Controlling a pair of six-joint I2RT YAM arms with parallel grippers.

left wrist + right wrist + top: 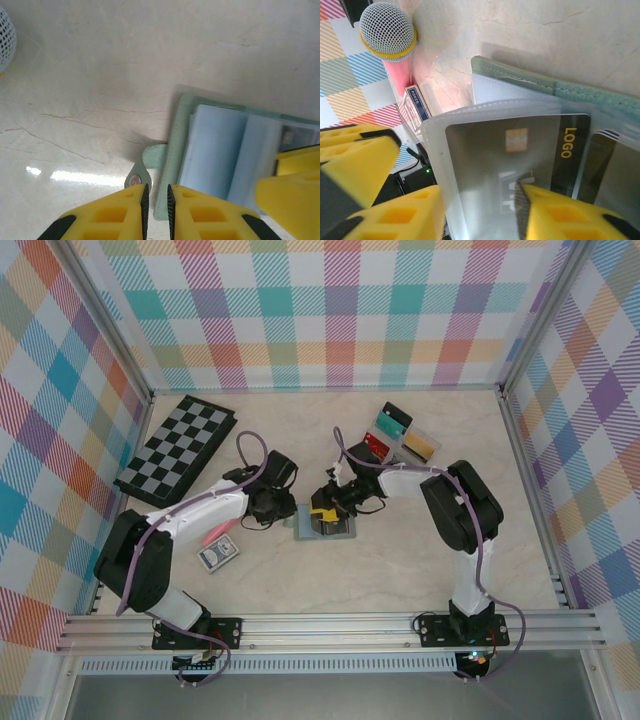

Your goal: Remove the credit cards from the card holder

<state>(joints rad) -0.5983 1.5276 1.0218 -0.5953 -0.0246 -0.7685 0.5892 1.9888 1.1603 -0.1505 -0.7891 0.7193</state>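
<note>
The dark credit card's sleeve leaf is raised, so my right gripper will lay the leaf over for my left gripper to hold, then pinch the card's LOGO edge point(582, 137).
The grey-green card holder point(327, 526) lies open on the table between both arms. In the left wrist view its green edge point(175, 135) and snap tab point(137, 176) sit at my left gripper point(157, 192), whose jaws are part open above the holder's edge. My right gripper point(480, 192) is open over the holder's clear sleeves. A sleeve leaf with a dark credit card point(520, 150) marked LOGO stands between its fingers, and the right pad touches that leaf. Teal point(392, 421), red point(376, 445) and gold point(420, 446) credit cards lie in the clear tray.
The clear tray point(437, 437) stands at the back right. A folded checkered board point(177, 448) lies at the back left. A blue playing-card pack point(218, 555) and a pink-handled mesh microphone point(387, 31) lie left of the holder. Cage rails border the table.
</note>
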